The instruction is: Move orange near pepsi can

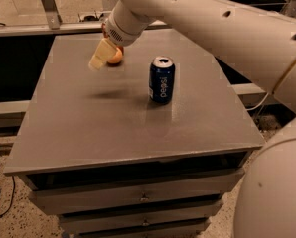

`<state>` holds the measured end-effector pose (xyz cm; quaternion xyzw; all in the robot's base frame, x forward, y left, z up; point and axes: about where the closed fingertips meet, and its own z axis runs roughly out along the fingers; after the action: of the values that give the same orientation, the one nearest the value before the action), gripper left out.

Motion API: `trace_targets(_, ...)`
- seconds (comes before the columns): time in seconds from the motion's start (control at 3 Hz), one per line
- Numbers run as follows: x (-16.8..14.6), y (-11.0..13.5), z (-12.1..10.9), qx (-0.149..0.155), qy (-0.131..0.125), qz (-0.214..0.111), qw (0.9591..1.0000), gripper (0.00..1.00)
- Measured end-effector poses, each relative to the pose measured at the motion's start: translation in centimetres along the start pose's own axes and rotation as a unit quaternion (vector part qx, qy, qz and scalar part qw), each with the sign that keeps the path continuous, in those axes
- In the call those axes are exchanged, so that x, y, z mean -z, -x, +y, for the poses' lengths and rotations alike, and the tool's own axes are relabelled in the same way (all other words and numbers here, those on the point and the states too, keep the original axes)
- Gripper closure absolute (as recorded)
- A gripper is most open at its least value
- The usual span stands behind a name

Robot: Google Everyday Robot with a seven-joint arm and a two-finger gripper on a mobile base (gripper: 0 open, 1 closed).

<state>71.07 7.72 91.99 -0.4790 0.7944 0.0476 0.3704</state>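
The orange (115, 56) is on the grey table's far side, beyond the pepsi can. My gripper goes to it next and closes around it.
The orange (116, 57) sits on the grey table (88, 128) at the far left-centre, partly hidden behind my gripper. My gripper (100, 56) is cream-coloured; it hangs just left of and in front of the orange, close above the table. The pepsi can (162, 79), dark blue with a silver top, stands upright near the table's middle, about a can's height to the right of the orange and nearer the front.
My thick white arm (202, 19) crosses the back right of the table and fills the right edge of the view. Drawers (143, 198) sit under the tabletop. A metal rail (19, 29) runs behind the table. Only a sliver of the orange-red can shows.
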Motion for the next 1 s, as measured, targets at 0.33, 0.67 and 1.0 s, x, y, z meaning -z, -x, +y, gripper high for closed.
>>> trace_targets(0.33, -2.5, -0.2, 0.0, -0.018, 0.002, 0.002, 0.9998, 0.0)
trace_targets(0.67, -4.6, -0.5, -0.7, -0.041, -0.003, 0.0, 0.9992, 0.0)
trace_targets(1.0, -6.7, -0.8, -1.6, -0.06, -0.008, -0.003, 0.9982, 0.0)
